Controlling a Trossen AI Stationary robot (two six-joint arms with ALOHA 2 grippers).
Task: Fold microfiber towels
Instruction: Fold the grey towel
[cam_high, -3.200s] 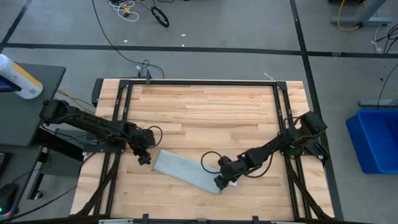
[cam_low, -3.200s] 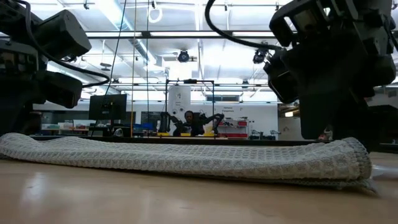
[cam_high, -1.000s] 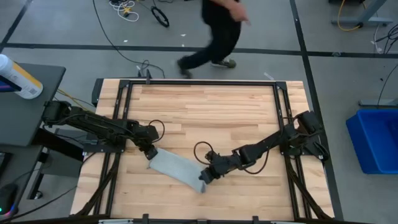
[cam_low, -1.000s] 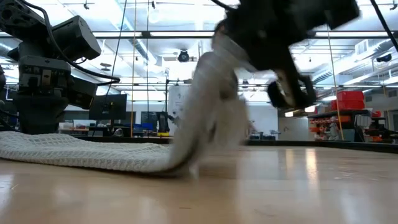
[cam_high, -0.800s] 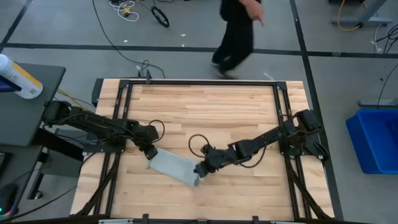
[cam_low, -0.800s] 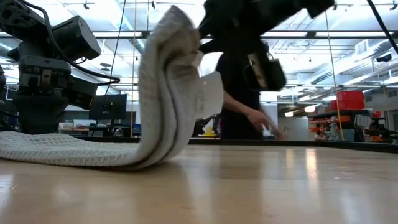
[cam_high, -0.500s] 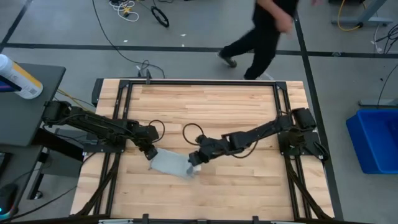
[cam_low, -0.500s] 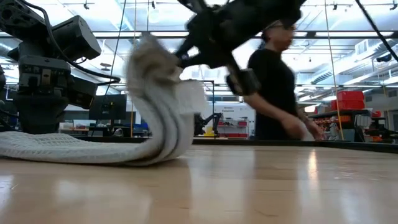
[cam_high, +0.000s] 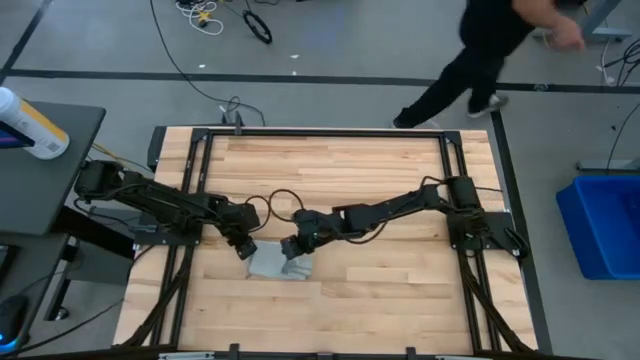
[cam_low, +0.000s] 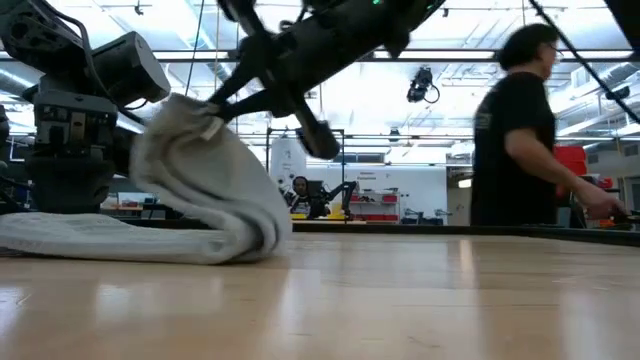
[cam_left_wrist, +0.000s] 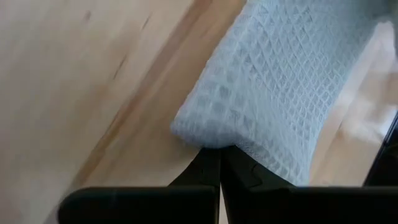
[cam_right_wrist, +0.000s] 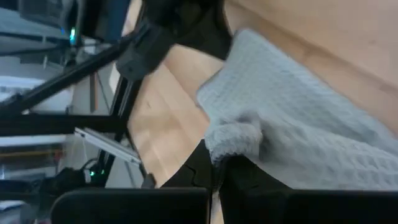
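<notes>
The robot's right gripper will lay the towel's raised end down on the lower layer's end (cam_high: 252, 258) (cam_right_wrist: 225, 79) beside its left gripper.
The light grey-blue microfiber towel (cam_high: 268, 266) lies left of the table's middle, doubled over on itself. Its lower layer (cam_low: 90, 238) rests flat on the wood and its upper part arches above it. My left gripper (cam_high: 246, 250) is shut at the towel's left end. My right gripper (cam_high: 291, 248) reaches in from the right and is shut on the raised end (cam_low: 195, 115), above the lower layer. My left gripper is shut at the towel's left end (cam_left_wrist: 208, 134), low on the table, coming from the table's left. The towel's thick edge covers the fingertips, so how many layers they have cannot be told. That end stays down on the wood. My right gripper pinches the towel's bunched free end (cam_right_wrist: 235, 138) between its two fingers, several layers together. It comes slanting down from the table's right. The held end is lifted clear. From it the cloth curves down through a rounded fold (cam_low: 262, 228) to the layer on the table.
A person (cam_high: 490, 50) walks past the table's far right corner, off the table. A blue bin (cam_high: 605, 225) stands to the right and a white bottle (cam_high: 30, 125) on a side stand to the left. Bare wood (cam_high: 400, 290) lies right of the towel.
My right gripper has swept toward the table's left edge, carrying the towel's right end up and over the rest. The towel now lies folded over, about half as long, while its left end stayed put under my left gripper. The person has walked rightward behind the table.
</notes>
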